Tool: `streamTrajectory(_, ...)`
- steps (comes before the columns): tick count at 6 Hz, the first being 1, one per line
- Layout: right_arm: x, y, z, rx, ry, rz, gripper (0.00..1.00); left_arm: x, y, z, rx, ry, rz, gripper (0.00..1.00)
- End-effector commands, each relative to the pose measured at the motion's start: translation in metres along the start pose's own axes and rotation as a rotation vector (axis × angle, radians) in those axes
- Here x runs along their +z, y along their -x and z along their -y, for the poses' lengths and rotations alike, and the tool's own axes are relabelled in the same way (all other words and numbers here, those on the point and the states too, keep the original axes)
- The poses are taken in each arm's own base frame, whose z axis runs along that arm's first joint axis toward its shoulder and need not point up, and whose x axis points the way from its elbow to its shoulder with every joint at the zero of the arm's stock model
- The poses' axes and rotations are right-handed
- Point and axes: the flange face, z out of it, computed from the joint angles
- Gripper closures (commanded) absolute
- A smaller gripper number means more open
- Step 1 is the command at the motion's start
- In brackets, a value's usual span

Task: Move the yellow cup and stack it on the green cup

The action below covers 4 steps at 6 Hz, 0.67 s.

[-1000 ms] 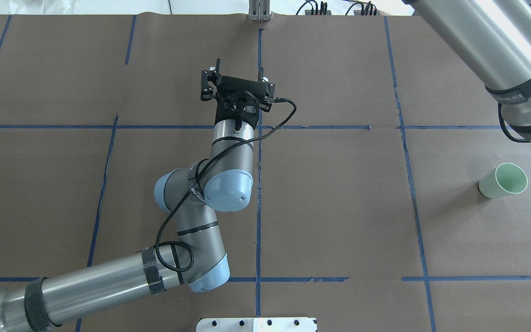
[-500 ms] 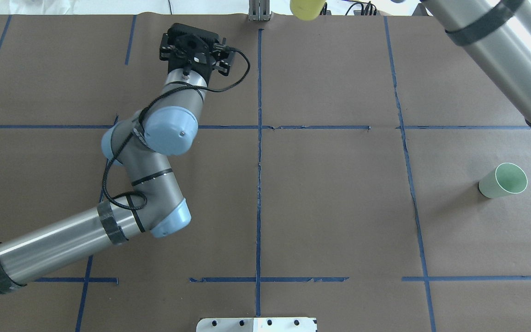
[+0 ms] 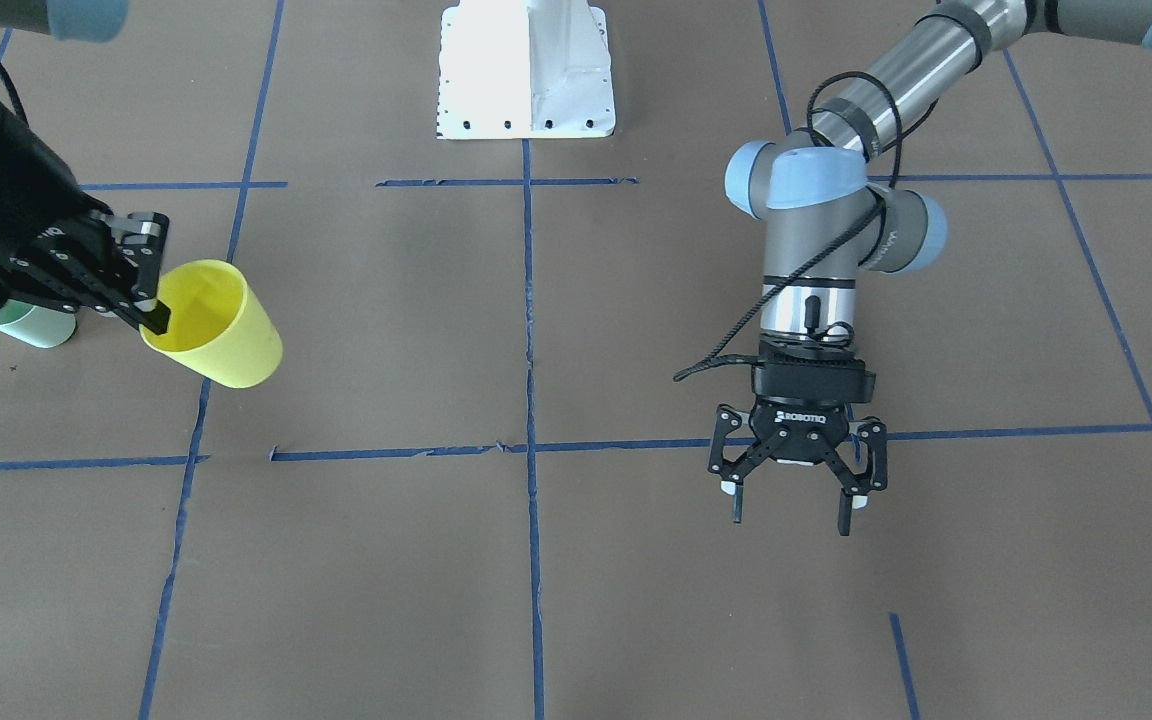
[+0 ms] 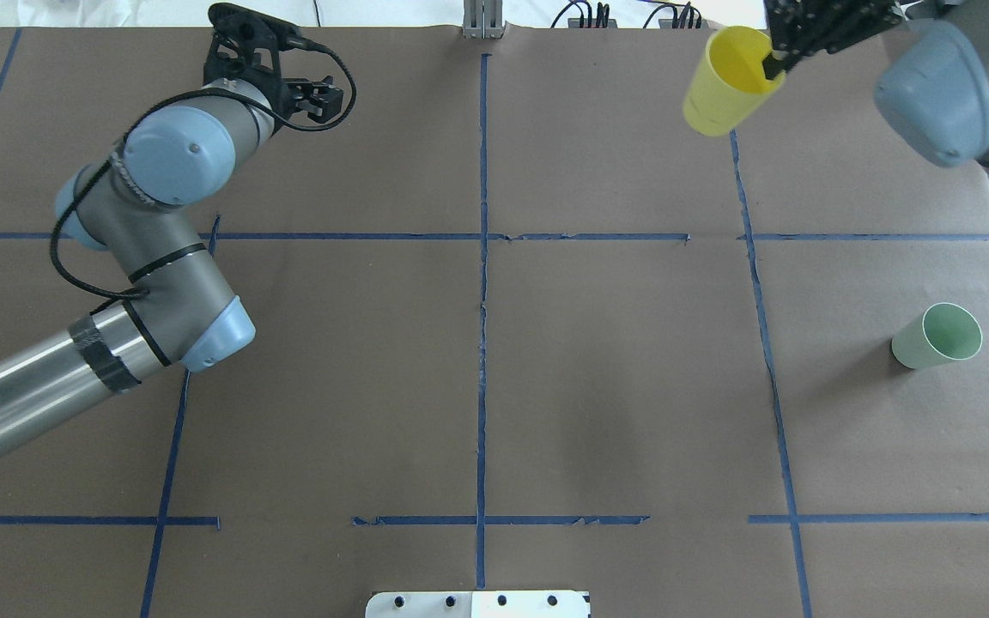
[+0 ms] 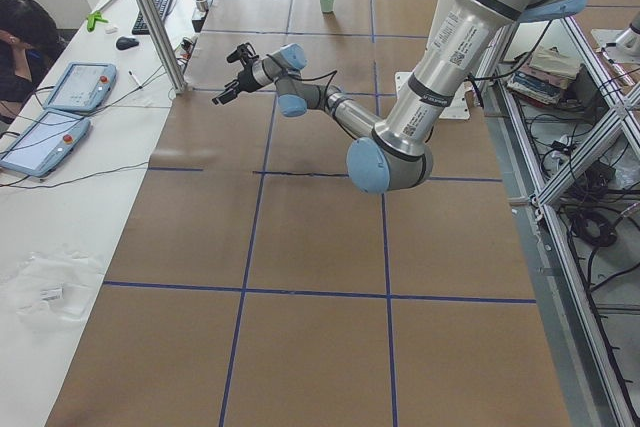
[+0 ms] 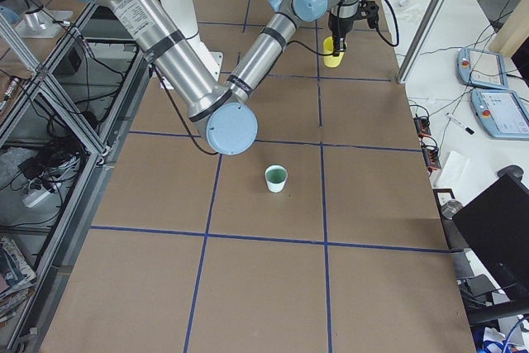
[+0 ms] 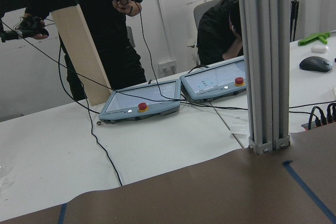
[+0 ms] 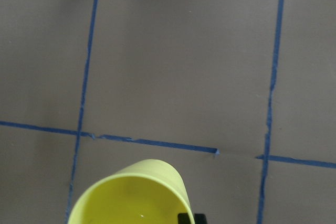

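Note:
My right gripper will lower the yellow cup, now held upright above the table, down inside the opening of the green cup [image 3: 10,299] and will let go of it there.
My right gripper [image 3: 150,308] is shut on the rim of the yellow cup [image 3: 218,327], one finger inside it, and holds it upright above the table. In the overhead view the yellow cup [image 4: 720,83] hangs near the far edge, far from the green cup [image 4: 937,336]. The green cup stands upright on the table's right side. It is partly hidden behind my right gripper in the front view [image 3: 31,326]. The right wrist view shows the yellow cup's open mouth [image 8: 131,198]. My left gripper [image 3: 791,505] is open and empty over the table's far left part.
The white robot base plate [image 3: 526,70] sits at the near edge. An aluminium post [image 7: 262,61] stands at the far edge. Beyond it is a white table with two teach tablets [image 7: 142,103] and people. Blue tape lines [image 4: 482,257] grid the brown table.
My left arm has swung left and toward the far edge, its gripper empty. My right arm has brought the yellow cup in from beyond the far edge, rightward and toward the robot.

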Motion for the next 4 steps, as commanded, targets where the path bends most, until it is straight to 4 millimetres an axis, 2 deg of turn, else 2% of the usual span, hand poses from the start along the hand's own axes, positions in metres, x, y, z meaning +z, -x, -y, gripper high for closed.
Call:
streamTrajectory(1, 0.02, -0.088, -0.065, -0.11, 0.046, -0.053, 1.0, -0.049, 0.04, 0.016, -0.023, 0.335, 0.003, 0.0)
streamTrajectory(2, 0.036, -0.126, -0.092, -0.164, 0.088, -0.086, 1.0, -0.081, 0.04, 0.017, -0.046, 0.472, 0.016, 0.0)
streamTrajectory(3, 0.055, -0.164, -0.115, -0.166, 0.097, -0.104, 1.0, -0.112, 0.053, 0.002, -0.127, 0.494, 0.045, 0.0)
streamTrajectory(4, 0.082, -0.208, -0.134, -0.195, 0.065, -0.088, 1.0, -0.134, 0.051, 0.005, -0.145, 0.503, -0.005, 0.0)
